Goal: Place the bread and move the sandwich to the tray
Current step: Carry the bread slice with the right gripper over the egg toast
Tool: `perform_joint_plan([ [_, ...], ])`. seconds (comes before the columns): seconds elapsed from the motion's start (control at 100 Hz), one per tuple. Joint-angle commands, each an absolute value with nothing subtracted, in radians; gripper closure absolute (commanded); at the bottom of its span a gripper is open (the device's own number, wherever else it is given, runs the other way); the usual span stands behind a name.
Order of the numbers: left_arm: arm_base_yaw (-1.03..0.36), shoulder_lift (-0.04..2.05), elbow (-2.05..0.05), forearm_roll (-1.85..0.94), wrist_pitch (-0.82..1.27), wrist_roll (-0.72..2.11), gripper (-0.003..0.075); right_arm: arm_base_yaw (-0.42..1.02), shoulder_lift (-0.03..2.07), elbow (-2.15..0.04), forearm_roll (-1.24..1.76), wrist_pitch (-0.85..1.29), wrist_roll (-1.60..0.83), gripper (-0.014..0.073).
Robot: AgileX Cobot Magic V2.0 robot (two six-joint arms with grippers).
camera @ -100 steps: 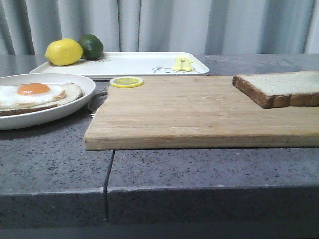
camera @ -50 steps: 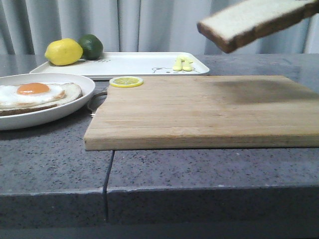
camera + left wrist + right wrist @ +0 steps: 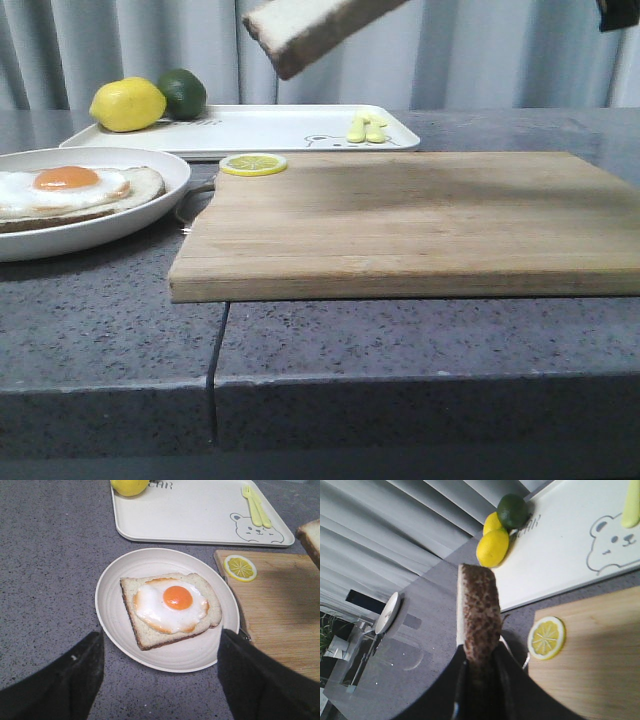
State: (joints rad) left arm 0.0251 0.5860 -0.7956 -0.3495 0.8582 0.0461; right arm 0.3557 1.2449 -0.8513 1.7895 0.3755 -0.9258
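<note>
I should use my right gripper to set the bread down on top of the fried egg [image 3: 79, 166] that is on the round white plate.
The bread [image 3: 310, 28], a pale slice with a dark crust, hangs tilted high above the cutting board's far left part. My right gripper [image 3: 480, 662] is shut on it; in the right wrist view the crust edge [image 3: 479, 610] sticks out from between the fingers. The sandwich [image 3: 70, 190], bread topped with a fried egg, lies on a round white plate [image 3: 150, 215] at the left. My left gripper [image 3: 160, 655] is open and empty, held high and well back from the plate [image 3: 112, 580]. The white tray [image 3: 280, 128] with a bear drawing lies at the back.
A wooden cutting board [image 3: 400, 220] fills the middle and right of the counter, with a lemon slice [image 3: 253, 163] at its far left corner. On the tray sit a lemon [image 3: 128, 104], a lime [image 3: 183, 93] and yellow cutlery [image 3: 366, 128]. Curtains hang behind.
The bread left the right end of the cutting board, rose, and travelled left across the view in the right gripper. The plate, sandwich and tray have stayed put.
</note>
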Motion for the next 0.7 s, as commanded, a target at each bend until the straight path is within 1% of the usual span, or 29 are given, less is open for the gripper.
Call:
perform_joint_plan([
  [0.0,0.019,0.596,-0.828,-0.375,0.805,0.04,0.0269,0.426,1.247,-0.938,1.881,0.31,-0.9,0.0702],
  [0.33,0.019,0.596,-0.828,-0.375,0.805,0.04,0.0269,0.625,1.487,-1.144,1.881,0.282,-0.837,0.0702],
  [0.51,0.019,0.596,-0.828,-0.375,0.805,0.04,0.0269,0.689,1.603,-1.228,1.882,0.284,-0.836,0.0702],
  [0.69,0.019,0.596,-0.828,-0.375,0.805,0.04,0.0269,0.715,1.686,-1.286,1.882,0.287,-0.804,0.0702],
])
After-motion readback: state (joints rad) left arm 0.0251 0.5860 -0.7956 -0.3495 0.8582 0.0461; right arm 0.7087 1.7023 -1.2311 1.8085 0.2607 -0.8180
